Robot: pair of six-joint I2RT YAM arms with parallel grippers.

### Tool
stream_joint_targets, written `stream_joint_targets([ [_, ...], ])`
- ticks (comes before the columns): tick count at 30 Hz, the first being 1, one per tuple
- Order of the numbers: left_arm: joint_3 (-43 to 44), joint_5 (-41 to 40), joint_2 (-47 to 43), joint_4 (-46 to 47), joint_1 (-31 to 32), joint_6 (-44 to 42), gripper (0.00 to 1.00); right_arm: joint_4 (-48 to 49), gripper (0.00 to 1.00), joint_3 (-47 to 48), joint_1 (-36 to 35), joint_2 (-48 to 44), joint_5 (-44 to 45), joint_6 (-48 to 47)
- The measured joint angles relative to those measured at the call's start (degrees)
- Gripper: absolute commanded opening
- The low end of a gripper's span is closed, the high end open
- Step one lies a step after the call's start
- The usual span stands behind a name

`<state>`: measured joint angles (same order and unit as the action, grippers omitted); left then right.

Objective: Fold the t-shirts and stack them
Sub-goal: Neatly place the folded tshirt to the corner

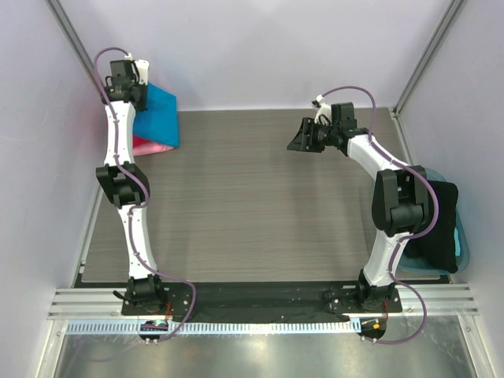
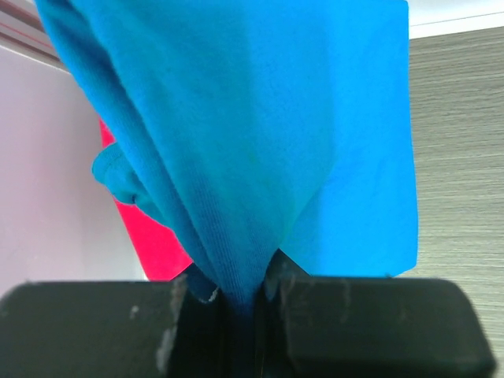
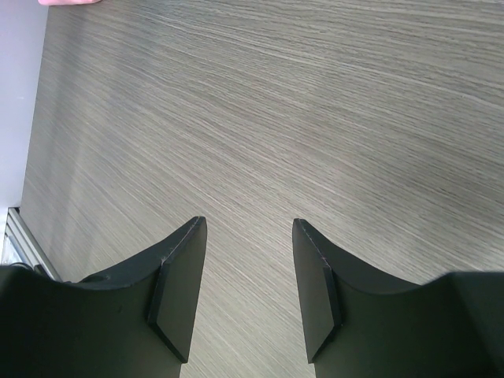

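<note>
My left gripper needs to let go of the blue t-shirt on the crimson red t-shirt (image 1: 132, 131) (image 2: 126, 185), close against the side.
The bright blue t-shirt (image 1: 160, 114) lies folded at the table's far left corner, on top of the crimson red t-shirt (image 1: 146, 144), whose edge shows below it. My left gripper (image 1: 126, 79) is over that stack and shut on a pinch of the blue t-shirt (image 2: 260, 142), pulling the cloth up into a peak; the red t-shirt (image 2: 153, 236) shows beside it. My right gripper (image 1: 299, 138) is open and empty above bare table (image 3: 260, 110) at the far right of centre. A pale pink sliver (image 3: 67, 2) shows at the top left edge of the right wrist view.
A translucent blue plastic tub (image 1: 461, 236) sits off the table's right edge with dark cloth (image 1: 437, 228) in it. Lilac walls with metal posts close in the back and sides. An aluminium rail (image 1: 260, 303) runs along the near edge.
</note>
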<state>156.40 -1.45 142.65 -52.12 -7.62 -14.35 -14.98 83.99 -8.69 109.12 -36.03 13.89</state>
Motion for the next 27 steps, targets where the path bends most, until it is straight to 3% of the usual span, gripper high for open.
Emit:
stream_joint_targets([
  [27,-4.44,3.74,-7.19,-5.05,0.72,-1.38,0.00,0.28,0.53,-0.26,0.00,0.00,-0.07,-0.02],
])
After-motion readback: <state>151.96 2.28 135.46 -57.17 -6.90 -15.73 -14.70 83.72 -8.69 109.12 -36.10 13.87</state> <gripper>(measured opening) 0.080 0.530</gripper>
